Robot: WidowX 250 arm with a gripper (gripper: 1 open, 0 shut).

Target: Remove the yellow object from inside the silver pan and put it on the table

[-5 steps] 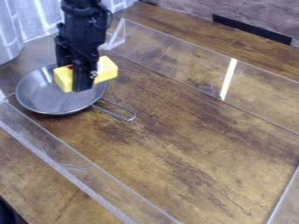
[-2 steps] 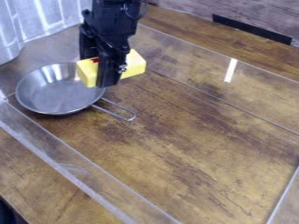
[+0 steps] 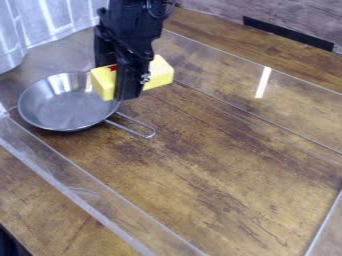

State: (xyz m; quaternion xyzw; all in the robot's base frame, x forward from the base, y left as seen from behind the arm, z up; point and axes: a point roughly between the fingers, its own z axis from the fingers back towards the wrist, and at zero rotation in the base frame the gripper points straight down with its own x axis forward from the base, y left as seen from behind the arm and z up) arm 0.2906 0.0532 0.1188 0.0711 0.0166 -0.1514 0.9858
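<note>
Next, I let go of the yellow object on the table [image 3: 156, 157] in front of the pan's wire handle.
My black gripper [image 3: 130, 82] points straight down and is shut on the yellow object [image 3: 155, 72], a small yellow block that sticks out on both sides of the fingers. The block hangs in the air beside the right rim of the silver pan [image 3: 54, 103]. The pan is round, shiny and has nothing inside it; its thin wire-loop handle [image 3: 132, 125] points to the right on the table [image 3: 227, 150], a dark brown wooden plank top.
Clear glossy strips [image 3: 80, 195] run across the tabletop and along its near left side. Pale cloth or curtain [image 3: 40, 25] hangs at the back left. A dark edge borders the table at the back right.
The gripper has risen and moved to the right with the yellow block, carrying it away from above the pan. The pan has stayed in place.
</note>
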